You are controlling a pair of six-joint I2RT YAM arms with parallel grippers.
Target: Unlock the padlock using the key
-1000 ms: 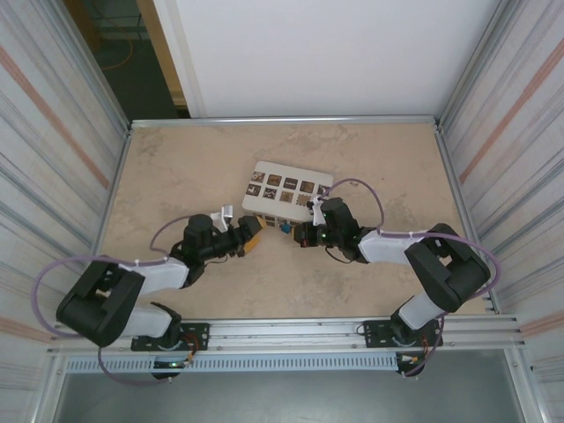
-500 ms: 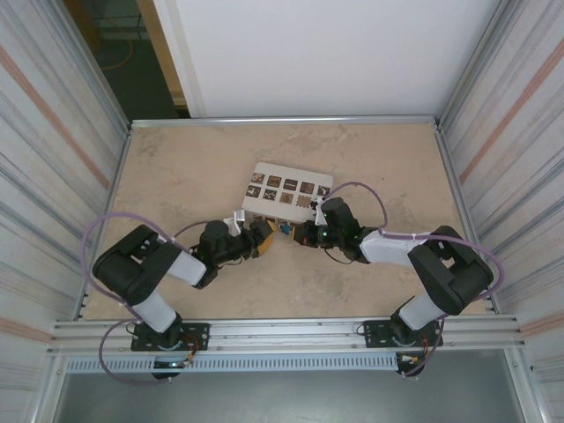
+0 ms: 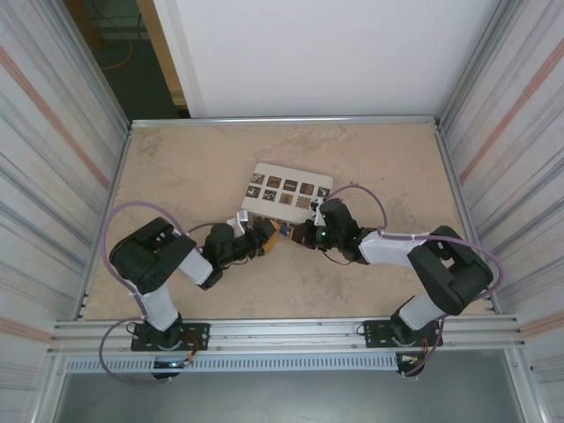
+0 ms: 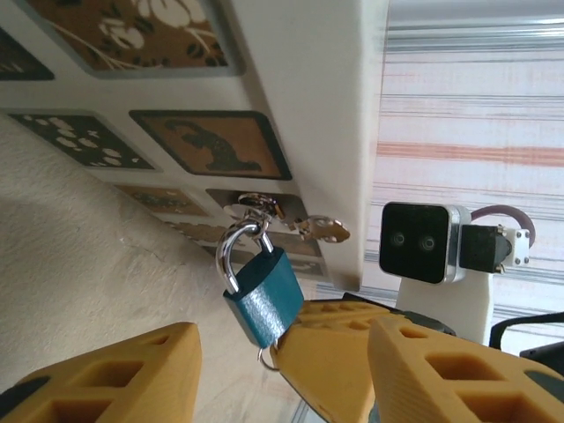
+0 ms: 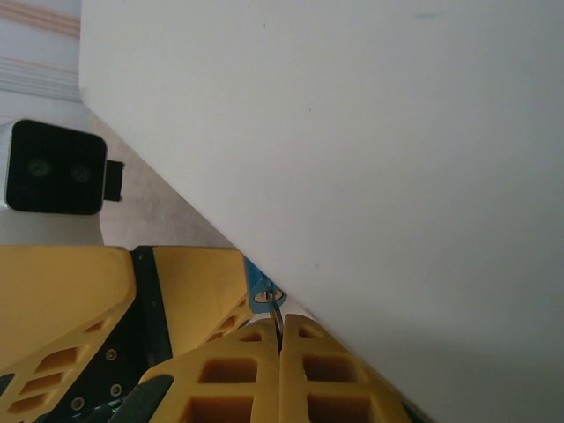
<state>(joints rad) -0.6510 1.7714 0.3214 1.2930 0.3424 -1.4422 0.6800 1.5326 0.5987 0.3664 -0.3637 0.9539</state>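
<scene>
The padlock hangs tilted and loose, so my left gripper needs to keep its body still while my right gripper backs away and takes the key [image 5: 277, 314] from another side.
The padlock [image 4: 260, 295] is small and blue, and its silvery shackle [image 4: 231, 256] hangs from a fitting on the white box [image 4: 326, 115]. My left gripper [image 4: 286, 352] is open. One finger [image 4: 115, 379] stands apart on the padlock's left; the other finger [image 4: 449, 370] is to its right. My right gripper [image 5: 280, 339] is shut on the key [image 5: 278, 315], whose blade reaches the keyhole in the padlock's underside [image 5: 263, 295]. From above, the left gripper [image 3: 264, 236] and right gripper [image 3: 298, 233] meet at the padlock [image 3: 285, 231].
The white box [image 3: 286, 189] with brown picture tiles lies mid-table just behind both grippers. A small brass-and-silver metal piece [image 4: 322, 231] hangs beside the shackle. Corrugated walls [image 3: 53, 176] close in both sides, and a metal rail [image 3: 282, 330] runs along the near edge.
The left arm has folded and carried its gripper rightwards to the padlock, and its jaws have narrowed. The right gripper has stayed at the padlock, shut on the key.
</scene>
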